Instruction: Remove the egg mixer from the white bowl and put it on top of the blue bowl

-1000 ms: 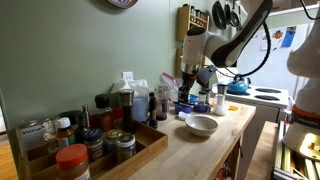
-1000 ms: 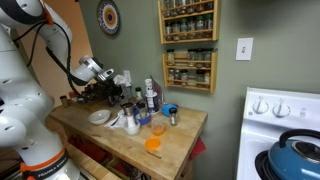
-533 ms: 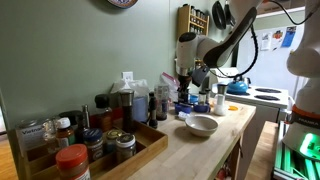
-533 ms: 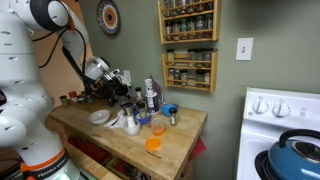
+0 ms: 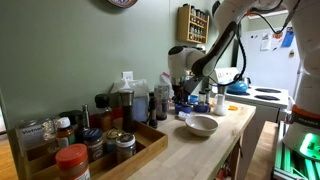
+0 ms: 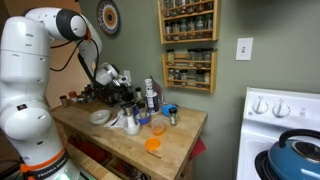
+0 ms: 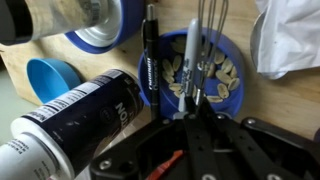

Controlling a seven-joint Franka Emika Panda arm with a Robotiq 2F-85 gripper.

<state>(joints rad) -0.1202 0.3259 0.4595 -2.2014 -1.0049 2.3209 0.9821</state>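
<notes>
Next, the gripper releases the egg mixer across the pale nuts in the blue bowl (image 5: 184, 105) (image 7: 203, 76), next to the black pen. The egg mixer now lies over the blue bowl.
In the wrist view the egg mixer (image 7: 194, 55), a slim silvery whisk, lies over the blue bowl (image 7: 238, 88), which holds pale nut-like pieces. Its wire end points away from me. My gripper (image 7: 190, 112) is shut on its handle, right at the bowl's near rim. The white bowl (image 5: 202, 126) stands on the wooden counter in both exterior views (image 6: 98, 117), with no utensil visible in it. My gripper (image 5: 184, 97) hangs low among the bottles behind the white bowl, and it also shows in an exterior view (image 6: 127, 97).
A black pen (image 7: 150, 55) stands in the blue bowl. A dark can (image 7: 85, 120), a light-blue cup (image 7: 50, 78) and a white cloth (image 7: 290, 35) crowd around it. A wooden tray of jars (image 5: 90, 150) and an orange dish (image 6: 152, 145) stand on the counter.
The arm's upper links have swung over and the wrist has shifted slightly among the bottles. The white bowl has not moved.
</notes>
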